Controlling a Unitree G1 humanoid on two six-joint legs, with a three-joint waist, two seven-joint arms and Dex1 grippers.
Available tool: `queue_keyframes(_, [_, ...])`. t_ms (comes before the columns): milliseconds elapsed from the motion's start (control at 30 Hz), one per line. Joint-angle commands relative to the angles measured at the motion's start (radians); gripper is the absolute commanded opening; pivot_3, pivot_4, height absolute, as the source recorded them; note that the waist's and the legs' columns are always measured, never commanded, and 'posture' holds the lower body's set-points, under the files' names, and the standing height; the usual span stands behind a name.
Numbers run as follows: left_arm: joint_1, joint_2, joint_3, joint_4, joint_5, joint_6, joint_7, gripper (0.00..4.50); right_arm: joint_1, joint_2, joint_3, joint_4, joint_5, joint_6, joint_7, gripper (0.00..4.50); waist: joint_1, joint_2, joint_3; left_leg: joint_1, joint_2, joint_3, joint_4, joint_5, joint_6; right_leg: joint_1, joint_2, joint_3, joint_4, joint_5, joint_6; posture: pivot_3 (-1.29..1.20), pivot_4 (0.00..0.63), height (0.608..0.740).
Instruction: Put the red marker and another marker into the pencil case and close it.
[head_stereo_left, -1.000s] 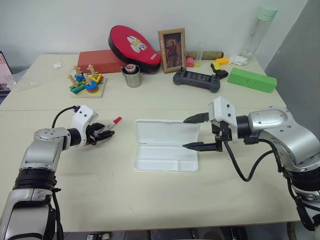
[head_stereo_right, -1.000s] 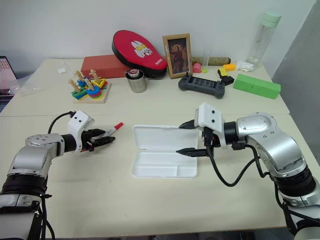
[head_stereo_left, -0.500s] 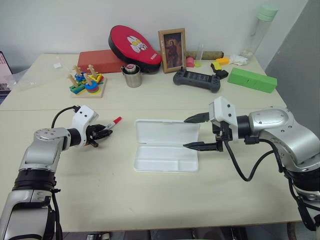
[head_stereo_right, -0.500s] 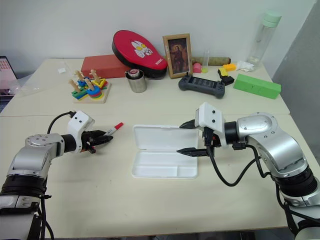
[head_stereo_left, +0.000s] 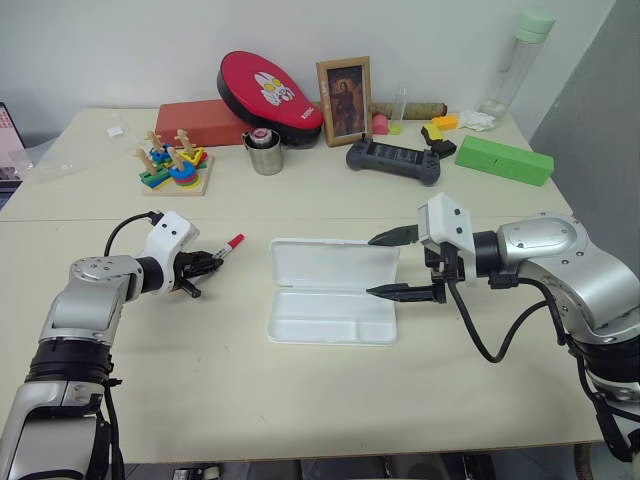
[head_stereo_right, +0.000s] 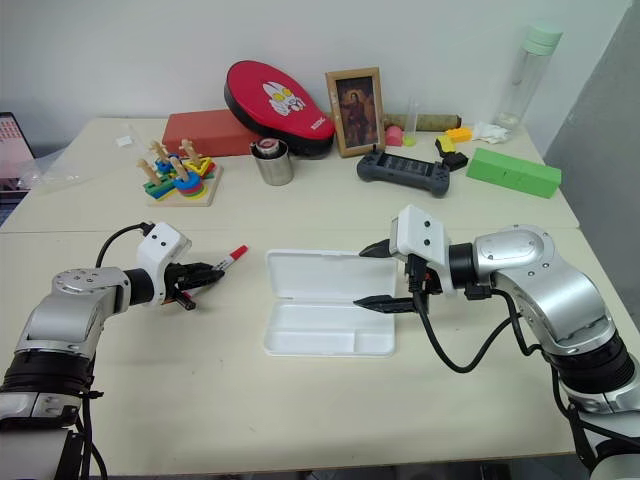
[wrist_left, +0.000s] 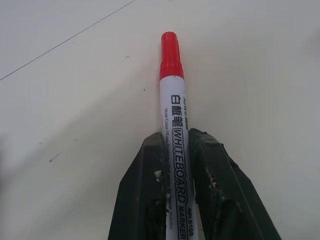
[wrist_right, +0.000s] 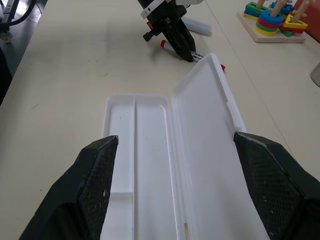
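Observation:
Next, my left gripper puts the red marker down in the pencil case's long compartment (head_stereo_left: 335, 300) beside the folded-back lid. The marker is now held low over the table.
The red marker (wrist_left: 172, 100), a white barrel with a red cap, is clamped between the black fingers of my left gripper (head_stereo_left: 205, 262), which is shut on it low over the table. Its cap (head_stereo_left: 233, 241) points toward the pencil case (head_stereo_left: 320, 322), a flat white box lying open at the table's middle with its lid folded back. My right gripper (head_stereo_left: 371, 266) stands open at the case's right end, one finger over the lid and one over the tray. In the right wrist view a pale lilac stubby marker (wrist_right: 198, 27) lies on the table just beyond the left gripper.
Along the back of the table stand a green box (head_stereo_left: 503, 160), a black controller (head_stereo_left: 393, 160), a metal cup (head_stereo_left: 265, 153), a picture frame (head_stereo_left: 344, 100), a red oval case (head_stereo_left: 268, 95) and a wooden stacking toy (head_stereo_left: 172, 165). Bare tabletop lies in front of the case.
My left gripper's fingers have closed around the red marker's barrel. Neither arm has shifted, and the right gripper stays open over the case.

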Motion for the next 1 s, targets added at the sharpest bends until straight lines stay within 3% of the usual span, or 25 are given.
queue_keyframes(33, [0.017, 0.015, -0.008, -0.004, 0.023, 0.011, -0.003, 0.43, -0.003, -0.012, -0.011, -0.030, -0.003, -0.015, 0.000, 3.84, 0.000, 0.000, 0.000, 0.000, 0.000, 0.000, 0.000, 0.000, 0.000, 0.000, 0.000, 0.000, 0.000, 0.000, 0.000, 0.00, 0.150, 0.740])
queue_keyframes(300, [0.028, 0.027, 0.005, -0.051, 0.026, 0.014, 0.016, 0.43, -0.004, -0.011, -0.009, -0.028, -0.005, -0.017, 0.001, 3.84, 0.000, 0.000, 0.000, 0.000, 0.000, 0.000, 0.000, 0.000, 0.000, 0.000, 0.000, 0.000, 0.000, 0.000, 0.000, 0.00, 0.150, 0.740])
queue_keyframes(567, [0.108, 0.110, 0.070, -0.346, -0.062, 0.084, -0.062, 0.43, 0.002, -0.022, -0.015, -0.031, -0.006, -0.019, 0.003, 3.84, 0.001, 0.000, 0.000, -0.001, 0.000, 0.000, -0.001, 0.000, 0.000, -0.001, 0.000, 0.000, -0.001, 0.000, 0.000, 0.00, 0.150, 0.740])
queue_keyframes(700, [0.335, 0.260, 0.171, -0.679, -0.200, 0.140, -0.261, 0.43, 0.001, -0.028, -0.020, -0.024, -0.009, -0.026, 0.005, 3.84, -0.009, -0.003, 0.001, -0.003, 0.001, 0.001, -0.002, 0.000, 0.000, -0.003, 0.000, 0.000, -0.002, 0.000, 0.000, 0.00, 0.150, 0.740])
queue_keyframes(833, [0.392, 0.314, 0.214, -0.778, -0.262, 0.172, -0.301, 0.43, 0.001, -0.032, -0.021, -0.019, -0.007, -0.031, 0.005, 3.84, 0.000, 0.000, 0.002, -0.002, 0.001, 0.001, -0.002, 0.000, 0.000, -0.004, 0.000, 0.000, 0.000, 0.000, -0.001, 0.00, 0.150, 0.740])
queue_keyframes(1000, [0.340, 0.330, 0.144, -0.815, -0.218, 0.138, -0.266, 0.43, -0.011, -0.035, -0.025, 0.007, -0.021, -0.042, 0.004, 3.84, 0.008, 0.000, 0.001, -0.002, 0.001, 0.002, 0.000, 0.000, 0.000, -0.002, 0.000, 0.001, -0.002, 0.000, 0.000, 0.00, 0.150, 0.740])
